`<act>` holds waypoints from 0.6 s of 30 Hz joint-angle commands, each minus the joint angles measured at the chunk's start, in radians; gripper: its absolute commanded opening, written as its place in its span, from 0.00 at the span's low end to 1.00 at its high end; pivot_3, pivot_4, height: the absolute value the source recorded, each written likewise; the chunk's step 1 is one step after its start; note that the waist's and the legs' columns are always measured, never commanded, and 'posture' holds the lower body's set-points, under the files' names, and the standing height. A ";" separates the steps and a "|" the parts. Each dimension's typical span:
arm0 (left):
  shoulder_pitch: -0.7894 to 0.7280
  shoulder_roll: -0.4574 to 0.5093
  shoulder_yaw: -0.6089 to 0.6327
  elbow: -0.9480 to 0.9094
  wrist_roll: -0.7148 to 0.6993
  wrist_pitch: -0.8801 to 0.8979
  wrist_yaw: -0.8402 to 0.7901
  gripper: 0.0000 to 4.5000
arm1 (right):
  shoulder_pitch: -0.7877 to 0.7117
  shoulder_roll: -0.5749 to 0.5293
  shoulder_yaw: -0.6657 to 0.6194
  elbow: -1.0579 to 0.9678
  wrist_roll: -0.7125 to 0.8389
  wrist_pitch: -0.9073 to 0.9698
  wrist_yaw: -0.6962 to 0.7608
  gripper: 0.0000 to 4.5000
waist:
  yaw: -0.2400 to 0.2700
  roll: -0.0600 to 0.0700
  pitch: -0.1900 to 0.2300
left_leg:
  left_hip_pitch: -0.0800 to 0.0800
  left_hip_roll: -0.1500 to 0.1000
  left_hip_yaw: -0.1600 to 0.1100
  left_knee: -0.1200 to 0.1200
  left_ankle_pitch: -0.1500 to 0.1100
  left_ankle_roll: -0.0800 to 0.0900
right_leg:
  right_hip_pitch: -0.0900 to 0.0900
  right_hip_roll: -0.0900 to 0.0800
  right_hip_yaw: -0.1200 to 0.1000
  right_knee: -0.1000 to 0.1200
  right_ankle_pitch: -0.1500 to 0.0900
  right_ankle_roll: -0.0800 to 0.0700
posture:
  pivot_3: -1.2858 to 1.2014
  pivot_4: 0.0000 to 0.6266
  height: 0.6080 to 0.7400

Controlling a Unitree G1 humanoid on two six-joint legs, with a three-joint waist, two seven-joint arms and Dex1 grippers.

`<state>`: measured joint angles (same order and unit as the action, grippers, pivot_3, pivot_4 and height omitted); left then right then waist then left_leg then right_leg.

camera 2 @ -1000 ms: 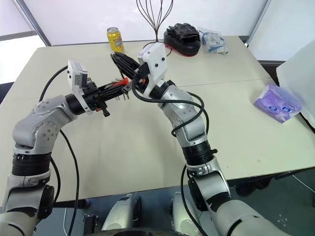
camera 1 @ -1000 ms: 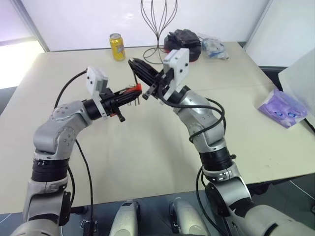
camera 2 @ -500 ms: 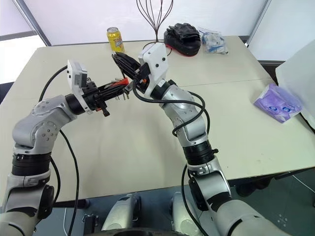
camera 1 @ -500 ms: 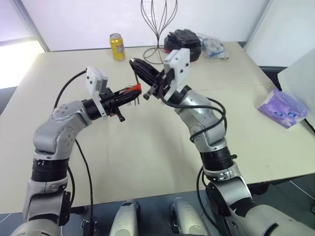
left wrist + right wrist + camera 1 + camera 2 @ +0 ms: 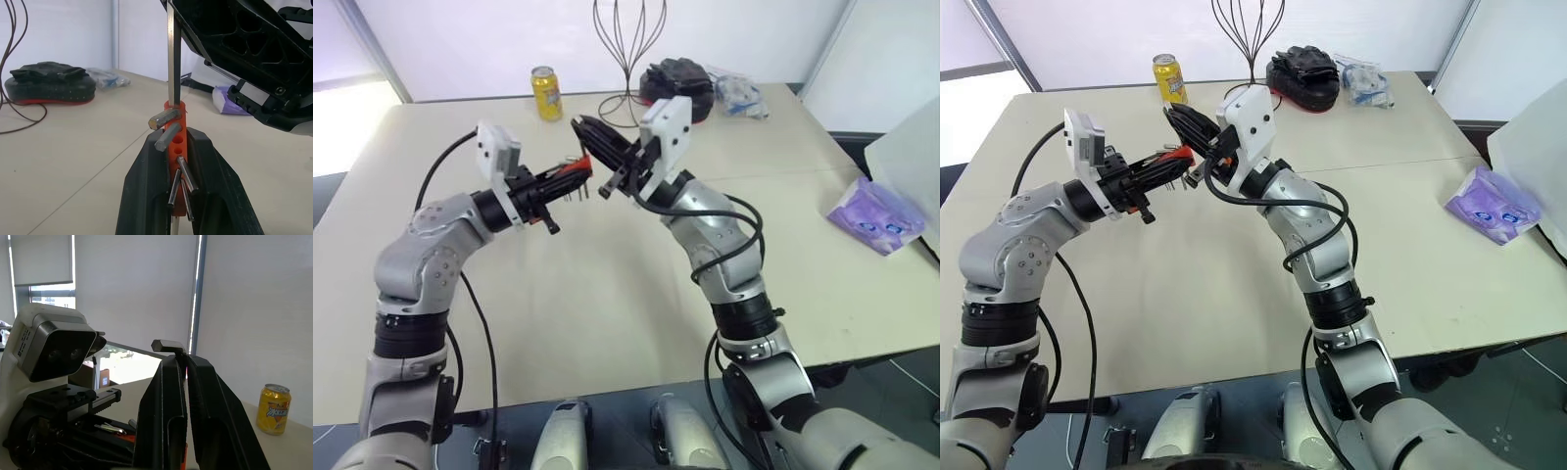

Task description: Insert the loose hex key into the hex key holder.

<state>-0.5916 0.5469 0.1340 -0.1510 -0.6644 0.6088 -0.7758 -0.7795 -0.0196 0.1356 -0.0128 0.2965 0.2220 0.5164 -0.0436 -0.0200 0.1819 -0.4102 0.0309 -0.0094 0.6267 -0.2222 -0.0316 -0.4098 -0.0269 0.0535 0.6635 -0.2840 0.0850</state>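
The hex key holder will leave my left gripper on the bare middle of the beige table (image 5: pixel 636 253), where I will set it down facing the wire stand.
My left gripper (image 5: pixel 570 178) is shut on the red-orange hex key holder (image 5: pixel 177 128), held above the table with several short grey keys sticking out of it. The right gripper (image 5: pixel 583 128) is shut on the loose hex key (image 5: pixel 171 54). The key's long shaft runs straight down to the holder's top end and meets it there; how deep it sits I cannot tell. Its short bent end (image 5: pixel 166 345) sticks out past the right fingertips. The two grippers meet over the table's far middle, the holder (image 5: pixel 1173 155) just below the right fingers.
On the beige table (image 5: pixel 607 294) a yellow can (image 5: pixel 546 93), a black wire stand (image 5: pixel 628 39), a black padded item (image 5: pixel 677 80) and a plastic bag (image 5: pixel 736 93) line the far edge. A purple tissue pack (image 5: pixel 876 217) lies at the right.
My left arm with the holder has edged slightly up and left in the head views. The right gripper and its key have stayed put.
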 commanded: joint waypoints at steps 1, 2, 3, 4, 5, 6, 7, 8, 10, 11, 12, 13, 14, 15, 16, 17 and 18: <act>-0.019 0.001 0.024 -0.027 -0.016 -0.007 0.004 0.00 | -0.001 0.003 0.004 -0.028 -0.003 -0.018 0.003 0.08 | 0.000 0.000 0.000 | 0.000 0.000 0.000 0.000 0.000 0.000 | 0.000 0.000 0.000 0.000 0.000 0.000 | 0.52 0.24 1.00; -0.018 0.000 0.024 -0.028 -0.016 -0.007 0.004 0.00 | -0.001 0.003 0.004 -0.027 -0.004 -0.017 0.004 0.16 | 0.000 0.000 0.000 | 0.000 0.000 0.000 0.000 0.000 0.000 | 0.000 0.000 0.000 0.000 0.000 0.000 | 0.52 0.24 1.00; -0.018 0.000 0.023 -0.028 -0.016 -0.007 0.004 0.00 | -0.001 0.002 0.005 -0.027 -0.005 -0.017 0.004 0.23 | 0.000 0.000 0.000 | 0.000 0.000 0.000 0.000 0.000 0.000 | 0.000 0.000 0.000 0.000 0.000 0.000 | 0.52 0.24 1.00; -0.017 -0.001 0.022 -0.029 -0.016 -0.008 0.005 0.00 | 0.000 0.000 0.007 -0.029 -0.007 -0.013 0.005 0.34 | 0.000 0.000 0.000 | 0.000 0.000 0.000 0.000 0.000 0.000 | 0.000 0.000 0.000 0.000 0.000 0.000 | 0.52 0.24 1.00; -0.016 -0.001 0.021 -0.030 -0.016 -0.007 0.005 0.00 | 0.002 -0.005 0.011 -0.032 -0.009 -0.006 0.007 0.43 | 0.000 0.000 0.000 | 0.000 0.000 0.000 0.000 0.000 0.000 | 0.000 0.000 0.000 0.000 0.000 0.000 | 0.52 0.24 1.00; -0.016 -0.002 0.021 -0.030 -0.017 -0.007 0.005 0.00 | 0.007 -0.011 0.013 -0.040 -0.008 0.000 0.011 0.56 | 0.000 0.000 0.000 | 0.000 0.000 0.000 0.000 0.000 0.000 | 0.000 0.000 0.000 0.000 0.000 0.000 | 0.52 0.24 1.00; -0.016 -0.002 0.021 -0.031 -0.017 -0.006 0.006 0.00 | 0.013 -0.017 0.014 -0.049 -0.007 0.006 0.015 0.68 | 0.000 0.000 0.000 | 0.000 0.000 0.000 0.000 0.000 0.000 | 0.000 0.000 0.000 0.000 0.000 0.000 | 0.52 0.24 1.00; -0.015 -0.003 0.020 -0.031 -0.017 -0.005 0.007 0.00 | 0.021 -0.026 0.015 -0.058 -0.007 0.014 0.019 0.77 | 0.001 0.000 0.000 | 0.000 0.000 0.000 0.000 0.000 0.000 | 0.000 0.000 0.000 0.000 0.000 0.000 | 0.52 0.24 1.00; -0.013 -0.003 0.016 -0.031 -0.017 0.000 0.010 0.00 | 0.063 -0.081 0.015 -0.105 0.002 0.049 0.054 0.77 | 0.004 0.000 0.000 | 0.000 0.000 0.000 0.000 0.000 0.000 | 0.000 0.000 0.000 0.000 0.000 0.000 | 0.52 0.24 1.00; -0.012 -0.004 0.016 -0.031 -0.021 0.008 0.014 0.00 | 0.088 -0.112 0.012 -0.132 0.008 0.067 0.071 0.77 | 0.005 0.000 0.000 | 0.000 0.000 0.000 0.000 0.000 0.000 | 0.000 0.000 0.000 -0.001 0.000 0.000 | 0.52 0.24 1.00; -0.010 -0.005 0.016 -0.032 -0.024 0.019 0.019 0.00 | 0.116 -0.144 0.008 -0.161 0.013 0.082 0.086 0.77 | 0.006 0.000 0.000 | -0.001 0.000 0.000 0.000 0.000 0.000 | 0.000 -0.001 0.000 -0.001 0.000 0.000 | 0.52 0.24 1.00; -0.007 -0.005 0.015 -0.032 -0.027 0.033 0.025 0.00 | 0.152 -0.186 0.000 -0.197 0.022 0.105 0.105 0.77 | 0.008 0.000 0.000 | -0.001 0.000 0.000 0.000 0.000 0.000 | 0.000 -0.001 0.000 -0.002 0.000 0.000 | 0.52 0.24 1.00; 0.002 -0.007 0.002 -0.032 -0.025 0.049 0.026 0.00 | 0.213 -0.259 -0.027 -0.257 0.046 0.144 0.140 0.77 | 0.008 0.000 0.000 | -0.001 0.000 0.000 0.000 0.000 0.000 | 0.000 -0.001 0.000 -0.002 0.000 0.000 | 0.52 0.24 1.00; 0.008 -0.009 -0.006 -0.033 -0.023 0.059 0.026 0.00 | 0.255 -0.311 -0.046 -0.300 0.064 0.172 0.163 0.77 | 0.011 0.000 0.000 | -0.001 0.000 0.000 0.000 0.000 0.000 | 0.000 -0.001 0.000 -0.003 0.000 0.000 | 0.52 0.24 1.00; 0.015 -0.017 -0.017 -0.031 -0.023 0.071 0.026 0.00 | 0.297 -0.374 -0.074 -0.347 0.085 0.206 0.188 0.77 | 0.012 0.000 0.000 | -0.002 -0.001 0.000 0.000 0.000 0.000 | 0.001 -0.001 0.000 -0.003 0.000 0.000 | 0.52 0.24 1.00; 0.021 -0.025 -0.025 -0.030 -0.025 0.081 0.024 0.00 | 0.323 -0.419 -0.096 -0.379 0.105 0.232 0.202 0.77 | 0.013 0.000 0.001 | -0.002 -0.001 0.000 0.000 0.000 0.000 | 0.001 -0.001 0.000 -0.004 0.000 0.001 | 0.52 0.24 1.00; 0.025 -0.030 -0.026 -0.030 -0.028 0.088 0.021 0.00 | 0.335 -0.443 -0.106 -0.400 0.118 0.250 0.204 0.77 | 0.013 0.000 0.001 | -0.002 -0.001 0.000 -0.001 0.000 0.000 | 0.001 -0.001 0.000 -0.005 0.000 0.001 | 0.52 0.24 1.00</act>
<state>-0.5591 0.5256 0.1203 -0.1538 -0.6691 0.6895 -0.7535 -0.4279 -0.4503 0.0722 -0.3192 0.3710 0.4505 0.7014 -0.0302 -0.0201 0.1826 -0.4124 0.0301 -0.0094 0.6262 -0.2224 -0.0312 -0.4091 -0.0277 0.0535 0.6584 -0.2844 0.0857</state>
